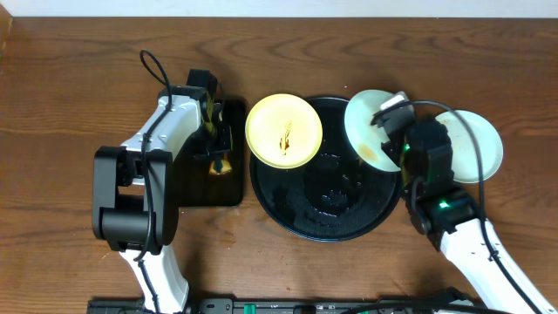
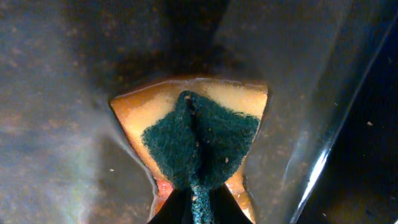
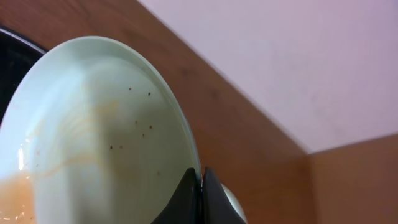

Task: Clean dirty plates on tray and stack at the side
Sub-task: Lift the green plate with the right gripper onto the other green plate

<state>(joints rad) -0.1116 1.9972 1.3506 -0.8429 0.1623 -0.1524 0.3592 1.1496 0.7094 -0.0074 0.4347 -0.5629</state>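
My right gripper needs to set its mint plate on top of the other mint plate (image 1: pixel 458 145) that is on the table, and let go of it there.
A pale yellow plate (image 1: pixel 284 131) with a brown smear lies on the left rim of the round black tray (image 1: pixel 327 218). My right gripper (image 1: pixel 394 131) is shut on the rim of a mint plate (image 1: pixel 366 126), held tilted over the tray's right side; the right wrist view shows that plate (image 3: pixel 99 137) with a brown watery smear and my jaws (image 3: pixel 200 180) pinching its edge. A second mint plate (image 1: pixel 479 144) lies on the table to the right. My left gripper (image 1: pixel 218 157) is shut on a sponge (image 2: pixel 199 143), green pad facing the camera, over the rectangular tray.
The small rectangular black tray (image 1: pixel 200 187) lies left of the round tray, under my left arm. The wooden table (image 1: pixel 70 87) stretches around. The wall (image 3: pixel 298 62) stands behind the table.
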